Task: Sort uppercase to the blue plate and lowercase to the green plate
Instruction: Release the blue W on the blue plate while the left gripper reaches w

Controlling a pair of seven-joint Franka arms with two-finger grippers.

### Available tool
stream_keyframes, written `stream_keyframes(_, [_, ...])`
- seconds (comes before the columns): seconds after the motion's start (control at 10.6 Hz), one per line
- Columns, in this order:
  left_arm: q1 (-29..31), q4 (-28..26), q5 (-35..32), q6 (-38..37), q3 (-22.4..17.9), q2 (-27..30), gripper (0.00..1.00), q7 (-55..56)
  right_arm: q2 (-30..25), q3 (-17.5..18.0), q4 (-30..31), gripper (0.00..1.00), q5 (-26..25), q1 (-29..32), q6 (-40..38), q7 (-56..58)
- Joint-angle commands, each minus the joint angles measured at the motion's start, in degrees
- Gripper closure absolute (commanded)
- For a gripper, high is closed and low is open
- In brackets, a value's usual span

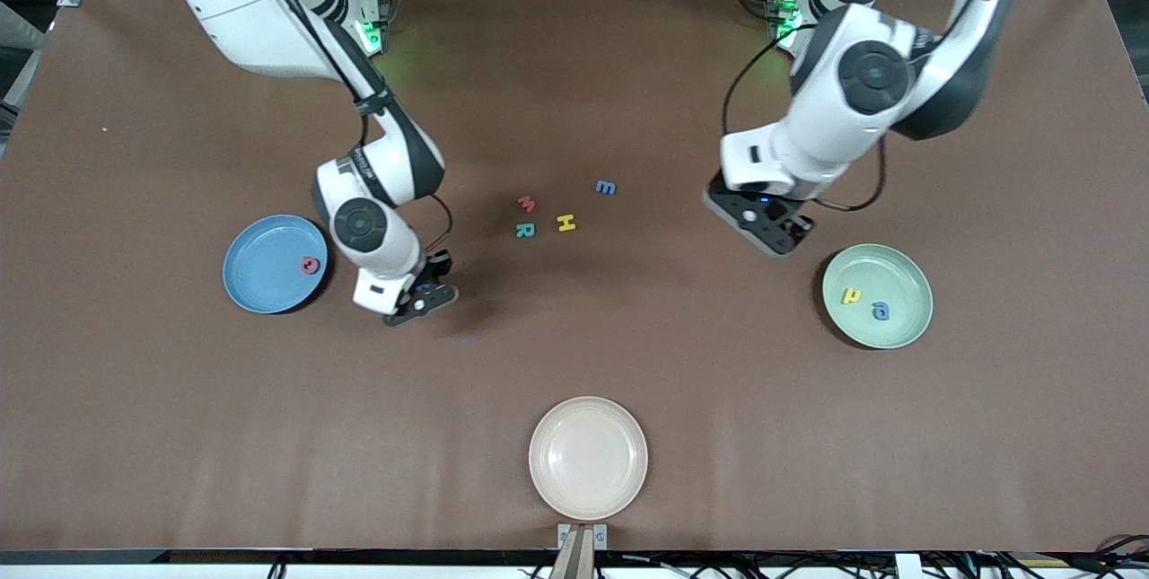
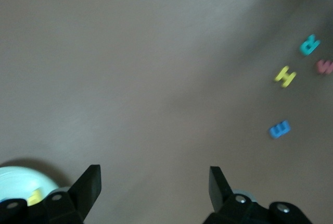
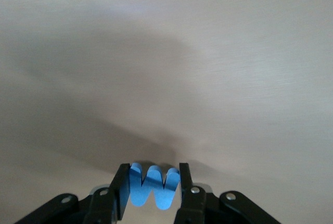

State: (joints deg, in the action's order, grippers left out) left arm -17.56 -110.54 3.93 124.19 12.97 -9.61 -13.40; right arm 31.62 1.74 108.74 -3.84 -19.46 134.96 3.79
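I should release the blue W from my right gripper near the middle of the blue plate (image 1: 262, 274), next to the red Q.
My right gripper (image 3: 154, 183) is shut on the blue W (image 3: 154, 186), an uppercase letter. In the front view it (image 1: 429, 292) hangs over bare table beside the blue plate (image 1: 260, 278), which holds the red Q (image 1: 310, 266). My left gripper (image 2: 154, 182) is open and empty; it (image 1: 776, 229) hovers beside the green plate (image 1: 902, 278). That plate holds the yellow h (image 1: 850, 295) and the blue a (image 1: 881, 311). In mid-table lie the red m (image 1: 527, 204), teal R (image 1: 524, 230), yellow H (image 1: 565, 222) and blue E (image 1: 606, 188).
A cream plate (image 1: 588, 458) sits near the table edge closest to the front camera. The left wrist view shows the green plate's rim (image 2: 21, 178) and the four loose letters, among them the blue E (image 2: 279, 128).
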Motion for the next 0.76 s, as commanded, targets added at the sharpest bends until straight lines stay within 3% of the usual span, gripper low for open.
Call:
stream_keyframes(0.0, [-3.3, 0.9, 0.9, 5.0, 2.0, -4.8, 0.08, 5.6, -3.0, -3.3, -2.8, 0.65, -1.0, 1.5, -8.2, 9.2])
stream_keyframes(0.19, [-9.0, 3.9, 0.4, 6.3, 2.3, -8.8, 0.09, 12.1, -3.9, -6.7, -2.9, 0.65, -0.5, 4.1, -9.5, 19.4])
stream_keyframes(0.47, [-16.6, 13.5, 0.2, 6.3, 1.9, -17.4, 0.11, 20.4, -5.2, -11.6, 0.0, 0.65, 0.9, 7.3, -10.9, 31.3])
stream_keyframes(0.66, [-20.0, 19.7, -6.7, 6.3, 1.7, -24.3, 0.13, 20.7, -5.3, -17.8, 2.7, 0.65, 7.7, 7.6, -10.8, 43.8])
